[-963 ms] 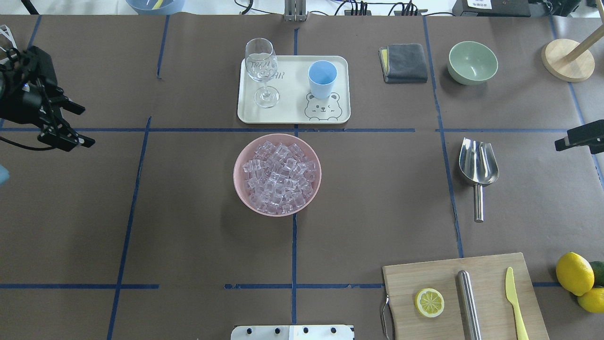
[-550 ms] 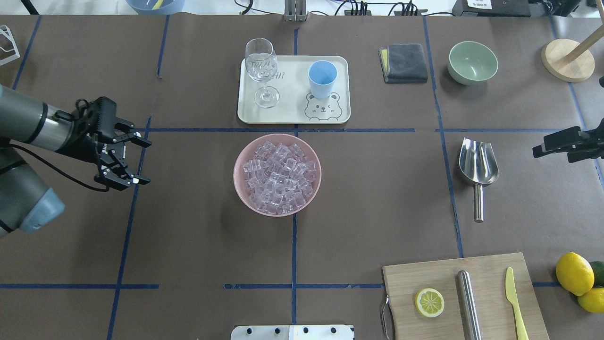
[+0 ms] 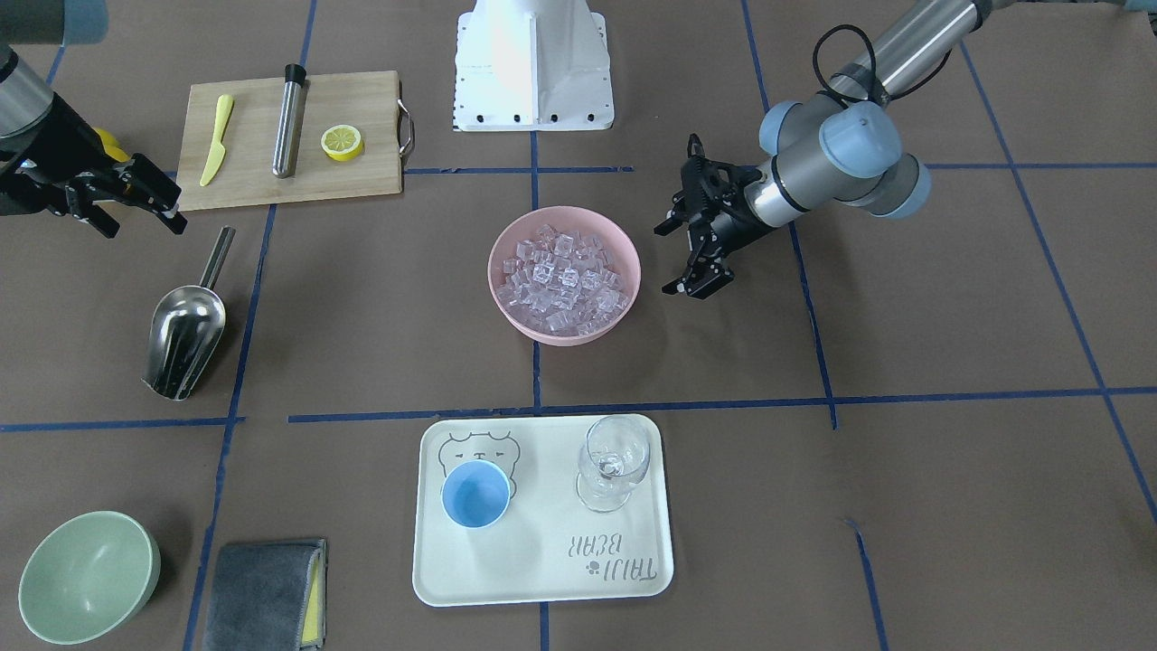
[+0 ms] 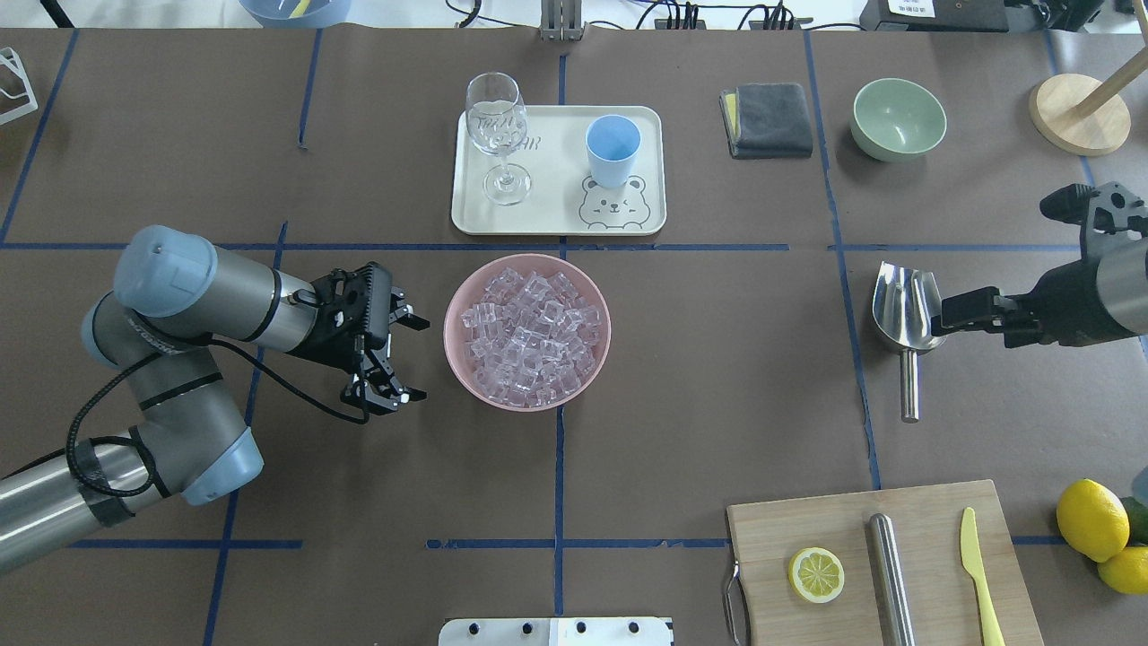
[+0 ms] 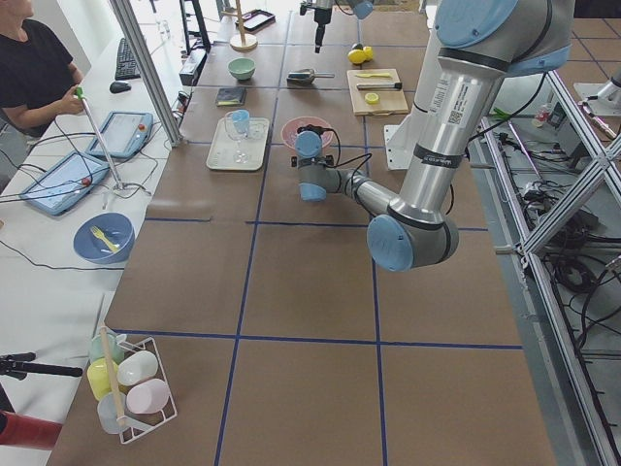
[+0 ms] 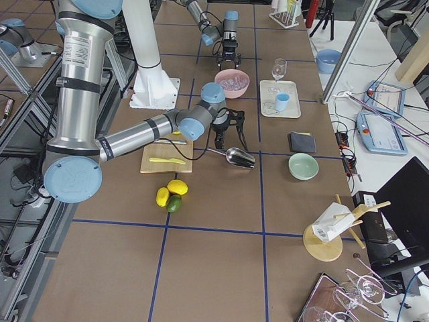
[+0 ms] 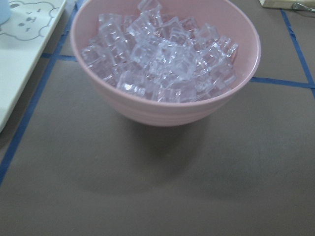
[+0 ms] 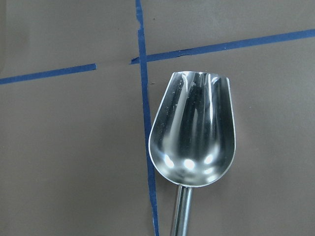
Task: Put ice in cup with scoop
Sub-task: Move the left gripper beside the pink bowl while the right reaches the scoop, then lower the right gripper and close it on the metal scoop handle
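Note:
The robot's right gripper needs to next grab the steel scoop by the loose end of its handle (image 3: 223, 240), the end closest to the cutting board.
The ice (image 4: 527, 327) fills a pink bowl (image 4: 527, 404) at the table's middle; it also shows in the front view (image 3: 562, 276) and the left wrist view (image 7: 162, 54). The light-blue cup (image 4: 613, 148) stands empty on a cream tray (image 4: 556, 215) behind the bowl. The steel scoop (image 4: 908, 314) lies flat on the right, handle toward the robot, and fills the right wrist view (image 8: 194, 132). My left gripper (image 4: 417, 357) is open and empty, just left of the bowl. My right gripper (image 4: 942, 321) is open and empty, above the scoop's right edge.
A wine glass (image 4: 495, 135) stands on the tray beside the cup. A grey cloth (image 4: 767, 118) and green bowl (image 4: 899, 117) sit at the back right. A cutting board (image 4: 883, 561) with lemon half, steel cylinder and yellow knife lies near right, lemons (image 4: 1092, 520) beside it.
My left arm has swung in from the left edge to just beside the pink bowl. My right gripper has moved left, over the scoop's right edge.

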Controlling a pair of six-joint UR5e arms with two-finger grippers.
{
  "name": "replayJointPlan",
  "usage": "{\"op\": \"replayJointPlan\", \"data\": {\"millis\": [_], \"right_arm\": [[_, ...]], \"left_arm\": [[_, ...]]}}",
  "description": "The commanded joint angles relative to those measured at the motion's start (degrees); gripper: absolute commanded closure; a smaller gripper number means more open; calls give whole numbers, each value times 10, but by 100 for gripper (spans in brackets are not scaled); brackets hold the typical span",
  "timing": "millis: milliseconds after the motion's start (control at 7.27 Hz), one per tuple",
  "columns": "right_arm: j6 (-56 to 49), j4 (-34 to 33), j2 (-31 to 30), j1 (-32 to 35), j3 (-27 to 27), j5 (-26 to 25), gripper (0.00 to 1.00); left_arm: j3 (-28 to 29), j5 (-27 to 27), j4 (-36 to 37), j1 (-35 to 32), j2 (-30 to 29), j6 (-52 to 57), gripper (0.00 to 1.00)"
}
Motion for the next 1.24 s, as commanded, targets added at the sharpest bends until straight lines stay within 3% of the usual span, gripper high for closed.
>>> {"op": "replayJointPlan", "data": {"millis": [0,275,413,550,826,1101], "right_arm": [[33,4,-14,-64,22,-74,0],[105,16,-19,-152,23,-182,1],[115,17,-37,-216,22,-276,2],[156,18,-43,-253,16,-329,15],[219,18,-40,-276,5,-381,9],[242,18,-37,-277,-19,-399,8]], "left_arm": [[8,26,0,10,-8,3,0],[18,26,-3,8,-11,4,0],[18,26,-3,3,-11,4,0],[18,26,-3,1,-11,4,0],[18,26,-3,0,-10,3,0],[18,26,-4,-1,-9,3,0]]}}
